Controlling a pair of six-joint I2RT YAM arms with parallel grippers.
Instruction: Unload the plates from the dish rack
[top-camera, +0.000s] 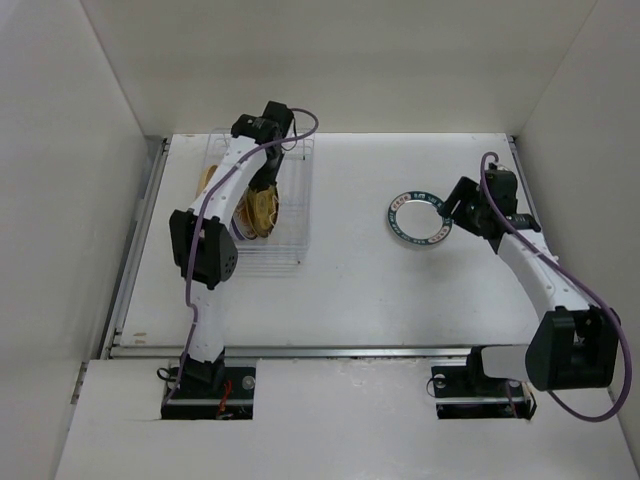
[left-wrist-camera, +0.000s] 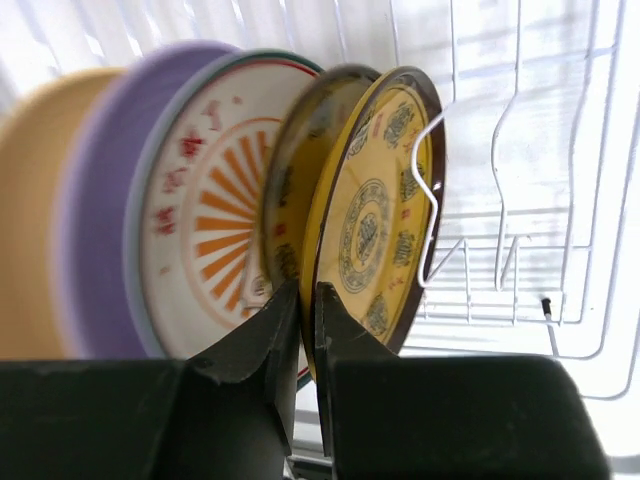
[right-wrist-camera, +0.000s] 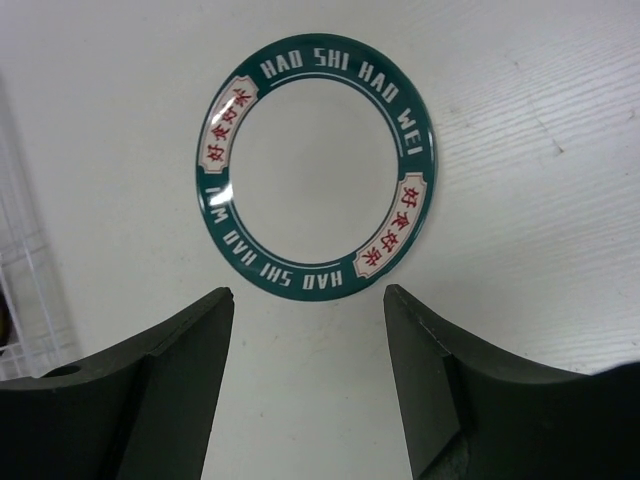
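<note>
The amber patterned plate, still down in the dish rack, will be let go by my left gripper on the bare table (top-camera: 348, 266) between the dish rack and the white plate.
The dish rack (top-camera: 292, 252) stands at the far left and holds several upright plates. In the left wrist view they run from left to right: mustard-yellow (left-wrist-camera: 30, 220), lavender (left-wrist-camera: 100, 230), white with orange sunburst (left-wrist-camera: 205, 210), a dark-backed plate (left-wrist-camera: 295, 170) and the amber patterned plate (left-wrist-camera: 375, 215). My left gripper (left-wrist-camera: 307, 295) is over the rack (left-wrist-camera: 500, 200), shut on the upper rim of the amber patterned plate (top-camera: 262, 212). The white plate with a dark-teal rim (right-wrist-camera: 330, 275) lies flat on the table (top-camera: 418, 219). My right gripper (right-wrist-camera: 308, 295) is open and empty above its right edge.
White walls close in the table on the left, the back and the right. A metal rail (top-camera: 300, 350) runs along the near edge of the table. The rack's wire edge shows at the left of the right wrist view (right-wrist-camera: 20, 280).
</note>
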